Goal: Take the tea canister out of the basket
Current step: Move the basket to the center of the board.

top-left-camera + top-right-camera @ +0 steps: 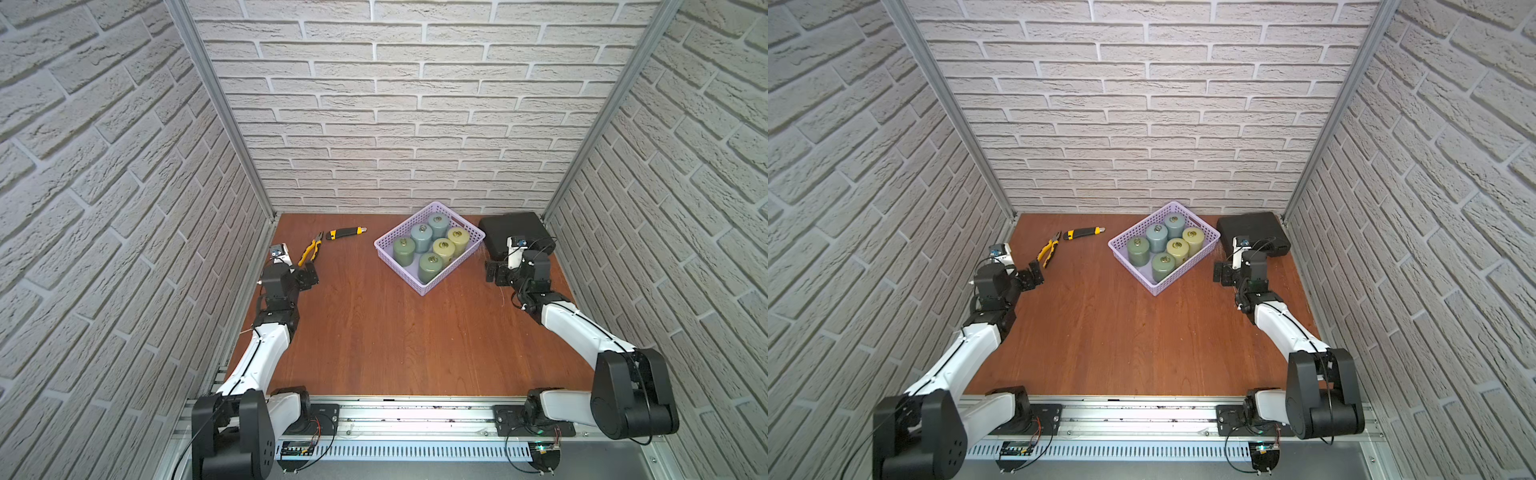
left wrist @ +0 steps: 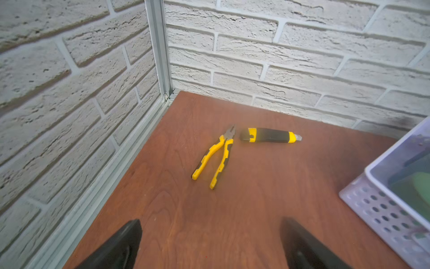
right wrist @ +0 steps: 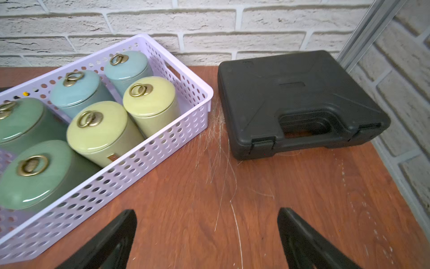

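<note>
Next, I grab the short side's rim (image 1: 477,229) (image 3: 202,85) on the lavender basket with my right gripper, close to the corner that faces the black hard case.
The lavender basket (image 1: 395,270) (image 1: 1129,268) stands at the back centre of the wooden table, and its perforated wall (image 3: 162,144) (image 2: 377,209) shows in both wrist views. Several upright tea canisters with brass ring lids fill it: two dark green (image 1: 430,266) (image 3: 35,172), two pale blue (image 1: 422,237) (image 3: 76,88), two yellow-green (image 1: 443,250) (image 3: 100,130). My right gripper (image 1: 496,272) (image 3: 206,210) is open and empty, low over the table just right of the basket. My left gripper (image 1: 307,276) (image 2: 210,221) is open and empty at the table's left side.
Yellow-handled pliers (image 1: 309,249) (image 2: 214,158) and a yellow-black utility knife (image 1: 345,233) (image 2: 270,135) lie at the back left, ahead of the left gripper. A closed black hard case (image 1: 513,232) (image 3: 297,100) sits in the back right corner beside the basket. Brick walls enclose three sides.
</note>
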